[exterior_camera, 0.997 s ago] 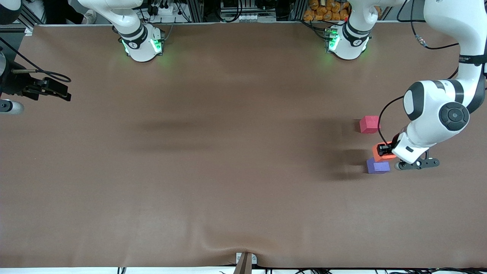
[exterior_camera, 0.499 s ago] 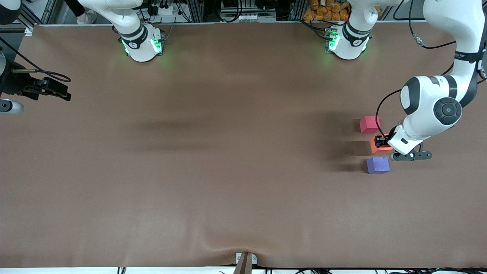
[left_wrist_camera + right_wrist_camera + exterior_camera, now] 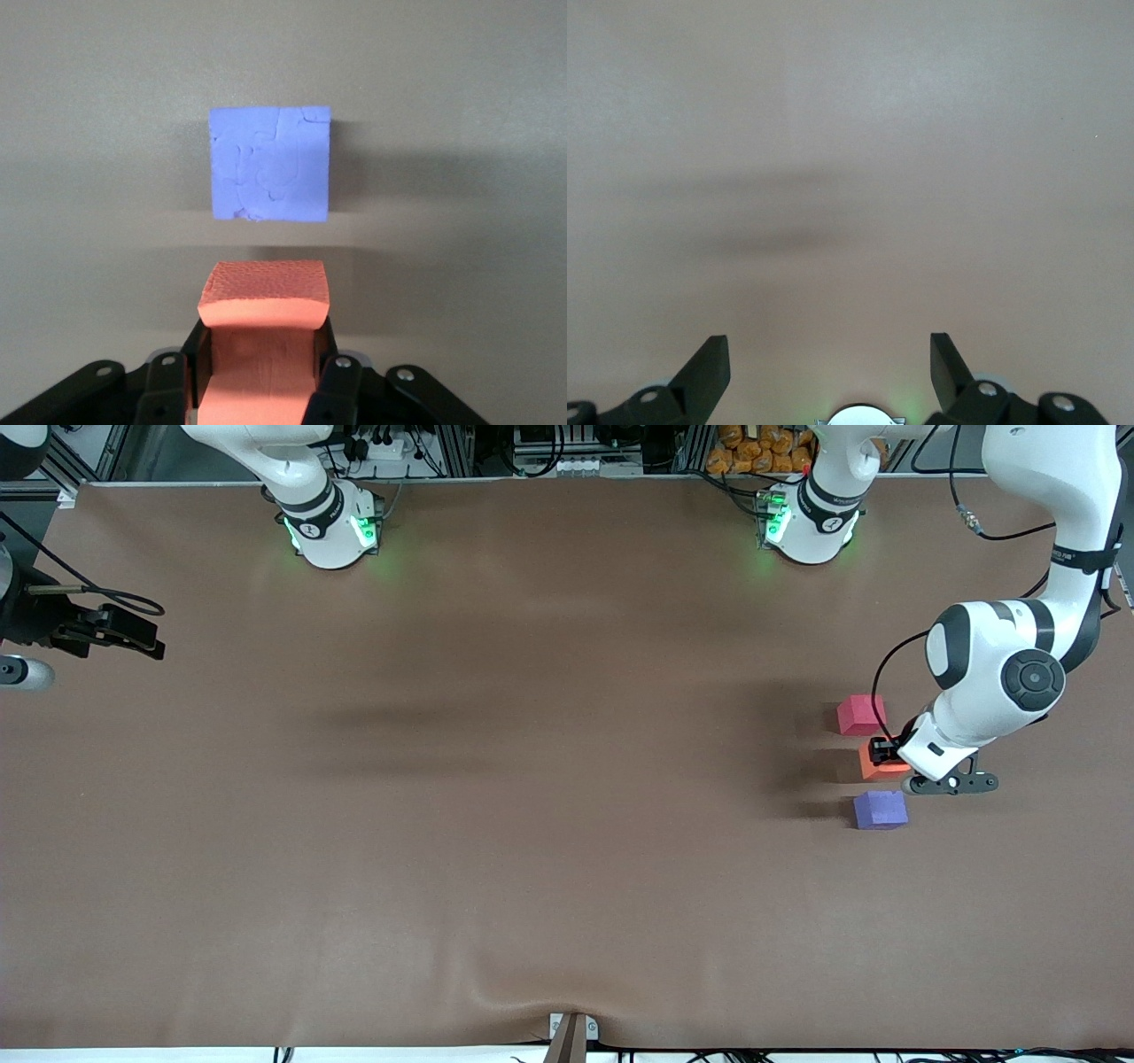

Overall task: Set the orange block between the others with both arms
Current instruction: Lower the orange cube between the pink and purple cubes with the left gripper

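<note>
Next, my left gripper releases the orange block on the table [image 3: 873,766] [image 3: 269,282] between the pinkish-red cube and the purple-blue cube.
My left gripper [image 3: 884,752] is shut on the orange block [image 3: 873,769] and holds it low over the table, in the gap between the pinkish-red cube [image 3: 861,715] and the purple-blue cube [image 3: 880,810]. In the left wrist view the orange block [image 3: 263,297] is squeezed between the black fingers [image 3: 200,352] of the left gripper [image 3: 263,354], with the purple-blue cube [image 3: 269,164] just ahead of it and apart from it. My right gripper [image 3: 142,642] waits open at the right arm's end of the table. In its wrist view the right gripper [image 3: 830,363] has only bare table between its fingers.
The brown table cover [image 3: 532,779] stretches wide between the two arms. A small clamp [image 3: 571,1032] sits at the table edge nearest the front camera. Both arm bases [image 3: 332,531] glow green along the edge farthest from that camera.
My left gripper has carried the orange block away from the purple-blue cube and toward the pinkish-red one, into the gap between them. The right arm has not moved.
</note>
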You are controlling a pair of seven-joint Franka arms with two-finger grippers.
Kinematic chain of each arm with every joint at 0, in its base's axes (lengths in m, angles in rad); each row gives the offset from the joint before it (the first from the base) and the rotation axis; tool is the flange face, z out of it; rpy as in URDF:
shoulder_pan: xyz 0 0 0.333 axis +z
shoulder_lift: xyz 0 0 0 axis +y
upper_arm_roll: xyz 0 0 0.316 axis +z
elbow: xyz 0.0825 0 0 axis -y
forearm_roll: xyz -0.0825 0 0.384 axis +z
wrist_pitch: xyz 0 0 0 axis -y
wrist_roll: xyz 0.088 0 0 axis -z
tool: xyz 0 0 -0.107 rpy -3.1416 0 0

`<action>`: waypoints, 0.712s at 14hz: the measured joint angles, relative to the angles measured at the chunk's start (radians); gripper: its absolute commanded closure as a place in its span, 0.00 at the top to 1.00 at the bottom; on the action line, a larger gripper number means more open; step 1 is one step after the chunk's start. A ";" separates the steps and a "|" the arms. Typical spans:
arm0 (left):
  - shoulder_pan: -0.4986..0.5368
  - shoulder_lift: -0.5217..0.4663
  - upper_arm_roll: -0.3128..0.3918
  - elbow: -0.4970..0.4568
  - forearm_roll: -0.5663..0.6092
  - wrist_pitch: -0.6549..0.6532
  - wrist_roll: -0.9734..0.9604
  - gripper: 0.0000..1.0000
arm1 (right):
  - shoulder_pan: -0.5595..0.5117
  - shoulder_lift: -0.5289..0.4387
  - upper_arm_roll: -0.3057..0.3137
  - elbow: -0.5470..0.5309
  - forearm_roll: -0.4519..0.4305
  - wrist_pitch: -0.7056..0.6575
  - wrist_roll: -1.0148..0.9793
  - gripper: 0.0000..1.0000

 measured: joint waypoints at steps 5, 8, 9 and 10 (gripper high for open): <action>0.007 0.024 0.000 -0.008 0.000 0.031 0.011 0.35 | 0.000 -0.001 0.000 0.000 0.000 0.022 0.000 1.00; 0.011 0.047 -0.001 -0.009 0.000 0.048 0.014 0.36 | 0.000 0.000 0.002 0.000 0.000 0.045 0.000 1.00; 0.012 0.052 -0.001 -0.009 0.000 0.051 0.015 0.36 | 0.000 0.000 0.002 0.000 0.000 0.046 0.000 1.00; 0.012 0.054 -0.001 -0.009 0.000 0.053 0.015 0.36 | 0.000 0.000 0.003 0.000 0.000 0.047 0.000 1.00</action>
